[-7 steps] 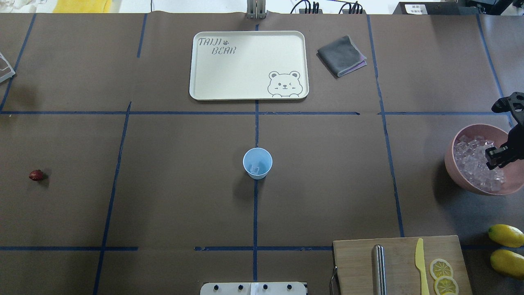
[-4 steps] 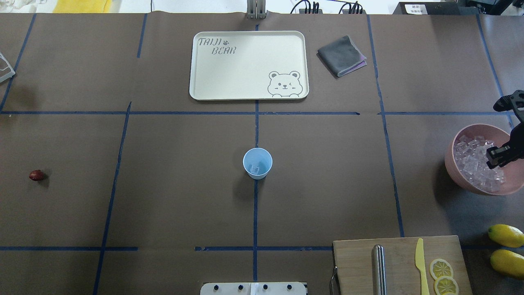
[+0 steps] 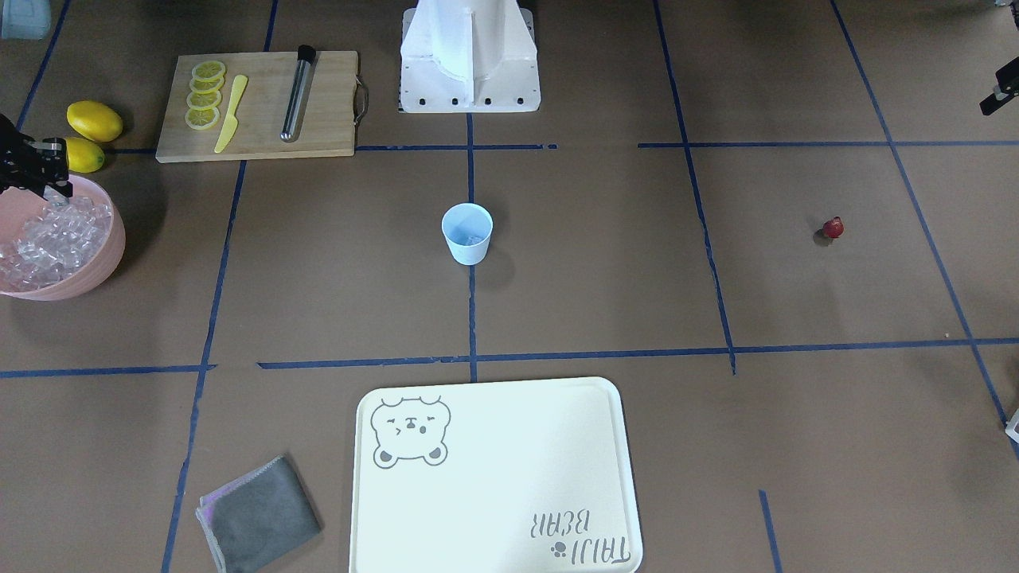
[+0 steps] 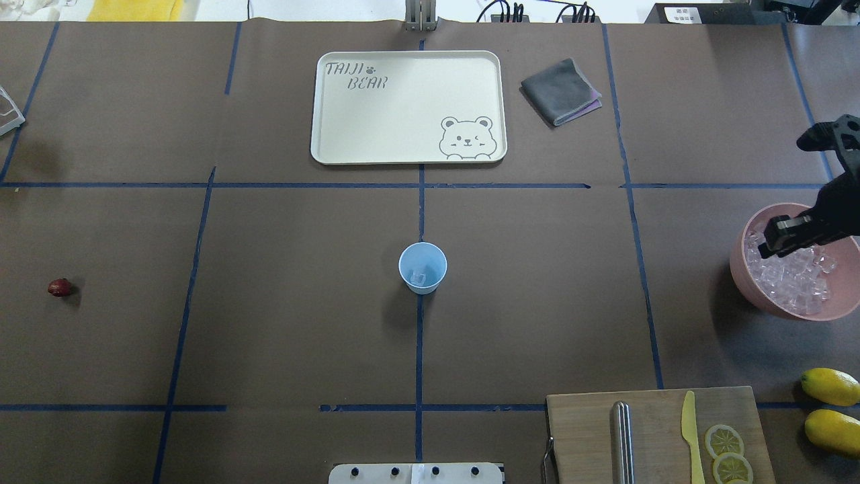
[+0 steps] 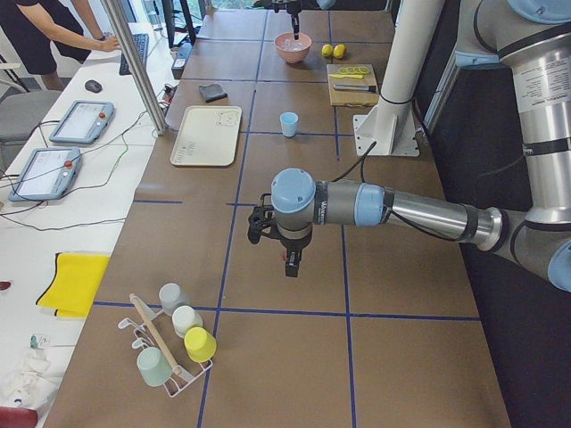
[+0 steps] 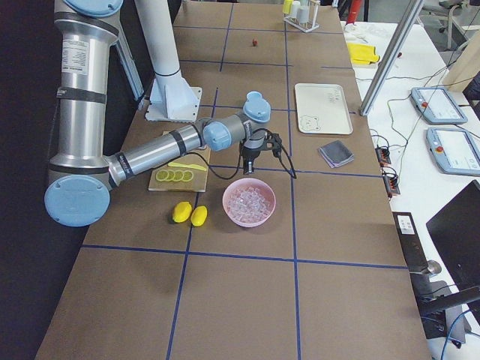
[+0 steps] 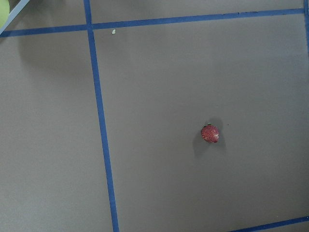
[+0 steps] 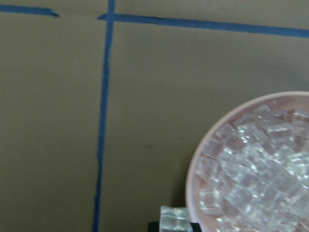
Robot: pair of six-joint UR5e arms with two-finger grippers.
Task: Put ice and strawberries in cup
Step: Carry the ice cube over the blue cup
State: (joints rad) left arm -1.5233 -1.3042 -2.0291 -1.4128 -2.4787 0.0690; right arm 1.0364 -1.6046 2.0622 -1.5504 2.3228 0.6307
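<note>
The robot's right gripper will release its clear cube, now pinched above the pink bowl, inside the pale blue cup (image 3: 467, 235), with the ice cube that is already there.
The pale blue cup (image 4: 422, 267) (image 3: 467, 232) stands upright at the table's middle with one ice cube (image 4: 418, 277) inside. More ice (image 4: 796, 279) (image 8: 251, 186) fills the pink bowl (image 4: 739, 272) at the right edge. My right gripper (image 4: 771, 243) (image 3: 49, 185) hovers over the bowl's left part. In the right wrist view a clear cube (image 8: 175, 218) sits pinched at its tips. The strawberry (image 4: 60, 288) (image 7: 210, 134) lies alone on the table at the far left. My left gripper (image 5: 288, 260) hangs high above that area, and I cannot tell its state.
A cream tray (image 4: 322, 134) and a folded grey cloth (image 4: 559, 91) lie at the back. A cutting board (image 4: 584, 430) at the front right carries a metal rod, a yellow knife and lemon slices. Two lemons (image 4: 830, 386) sit beside it. A cup rack (image 5: 169, 352) stands at the left end.
My right gripper has risen from the ice and shifted left and towards the back over the bowl, now carrying a cube. The cup and strawberry have not moved.
</note>
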